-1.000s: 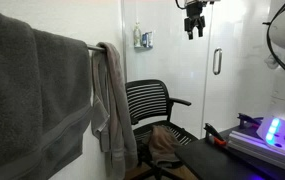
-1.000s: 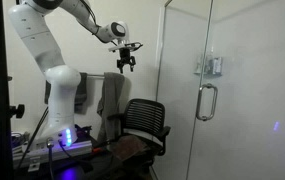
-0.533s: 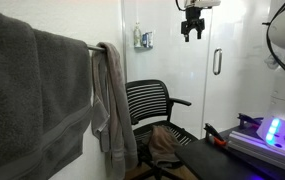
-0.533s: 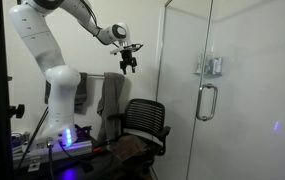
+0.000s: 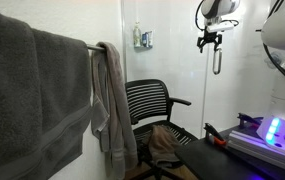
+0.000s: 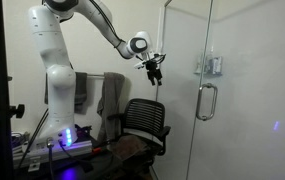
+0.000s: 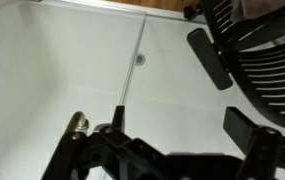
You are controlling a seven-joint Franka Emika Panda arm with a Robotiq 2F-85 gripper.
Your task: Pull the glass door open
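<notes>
Next, I move my gripper to the upper part (image 5: 218,52) (image 7: 78,122) of the glass door's silver loop handle and close it there, so that I can pull the door open.
The glass door (image 5: 240,95) is a tall frosted panel with a short silver loop handle (image 5: 217,62); the handle also shows in an exterior view (image 6: 207,101). The door looks shut, flush with the panel beside it. My gripper (image 5: 210,41) hangs fingers-down, just up and left of the handle and apart from it. In an exterior view it (image 6: 155,72) is left of the glass edge. In the wrist view its fingers (image 7: 180,128) are spread with nothing between them. It is open and empty.
A handle-less glass panel carries a small dispenser (image 5: 143,39). A black mesh office chair (image 5: 154,108) stands below the gripper and shows in the wrist view (image 7: 257,40). Grey towels (image 5: 107,100) hang on a rail. The robot base (image 6: 57,95) stands by a table.
The arm has swung toward the glass door and slightly down, bringing the gripper from beside the dispenser panel to close by the handle. The door has not moved.
</notes>
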